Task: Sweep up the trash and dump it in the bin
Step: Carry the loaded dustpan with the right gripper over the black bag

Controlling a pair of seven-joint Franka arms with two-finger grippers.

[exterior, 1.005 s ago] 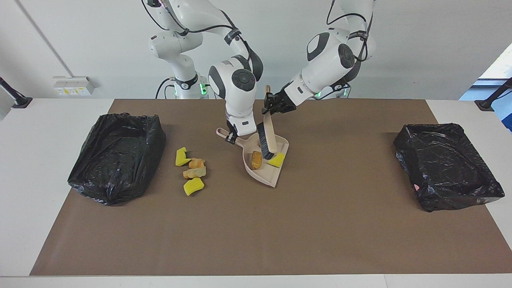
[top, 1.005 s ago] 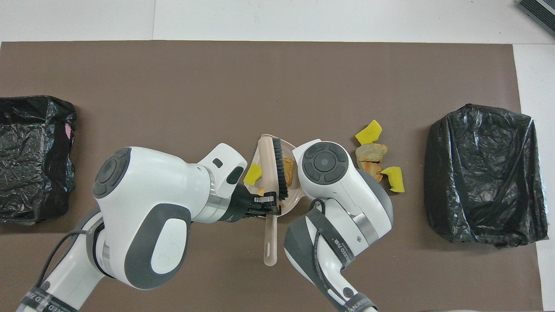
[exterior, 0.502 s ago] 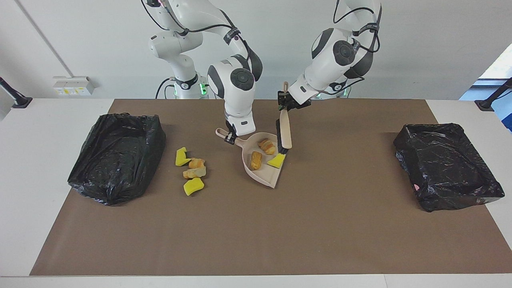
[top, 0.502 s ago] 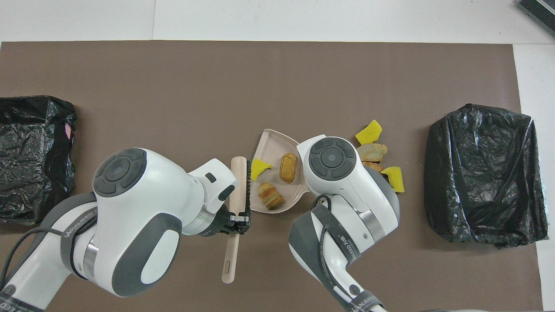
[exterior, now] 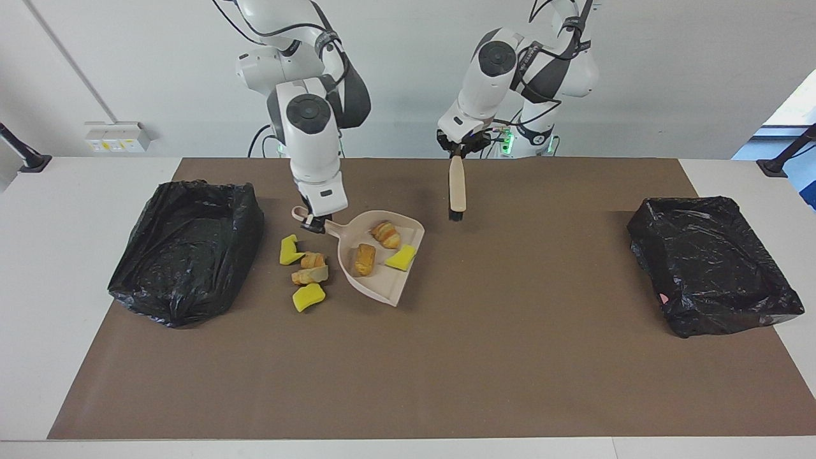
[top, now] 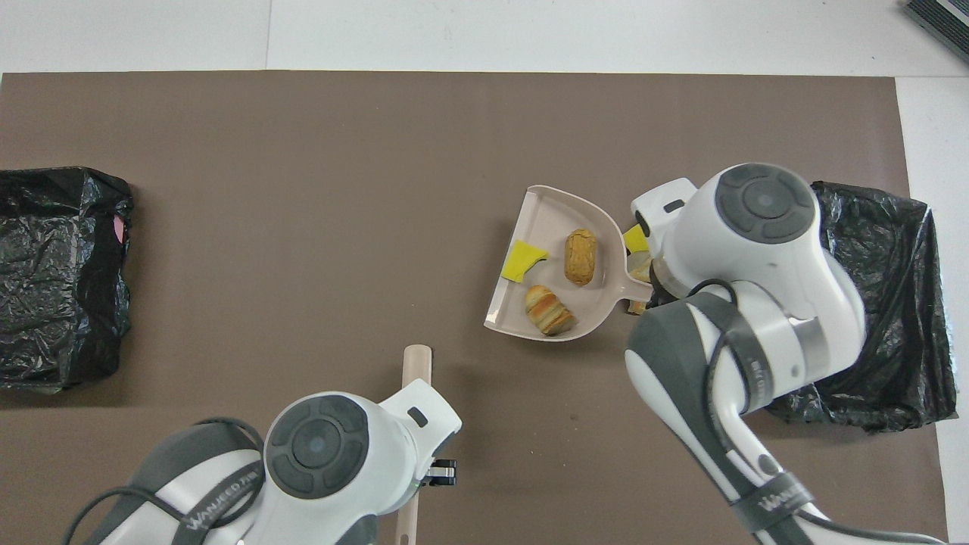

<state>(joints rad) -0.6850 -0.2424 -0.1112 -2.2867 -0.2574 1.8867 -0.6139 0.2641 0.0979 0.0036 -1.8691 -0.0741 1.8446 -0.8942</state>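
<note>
I should use my left gripper to set the brush down on the near side of the brown mat [top: 454, 486], about halfway between the bins.
My right gripper [exterior: 312, 221] is shut on the handle of the beige dustpan [exterior: 382, 280], held low over the mat. The pan [top: 541, 216] holds trash: two tan bread chunks [exterior: 365, 259] [exterior: 386, 234] and a yellow sponge wedge [exterior: 401, 258]. Loose trash lies on the mat beside the pan: two yellow wedges [exterior: 290, 250] [exterior: 308, 297] and two bread chunks [exterior: 311, 274]. In the overhead view my right arm covers most of it. My left gripper [exterior: 456, 151] is shut on the handle of the brush [exterior: 456, 185], which hangs bristles-down over the mat, clear of the pan.
A black-bagged bin [exterior: 185, 248] stands at the right arm's end of the table, close to the loose trash. A second black-bagged bin [exterior: 714, 261] stands at the left arm's end. A brown mat [exterior: 446, 370] covers the table.
The left gripper lifted the brush out of the dustpan and drew it back toward the robots. The right gripper moved the loaded dustpan toward the right arm's end, up beside the loose trash.
</note>
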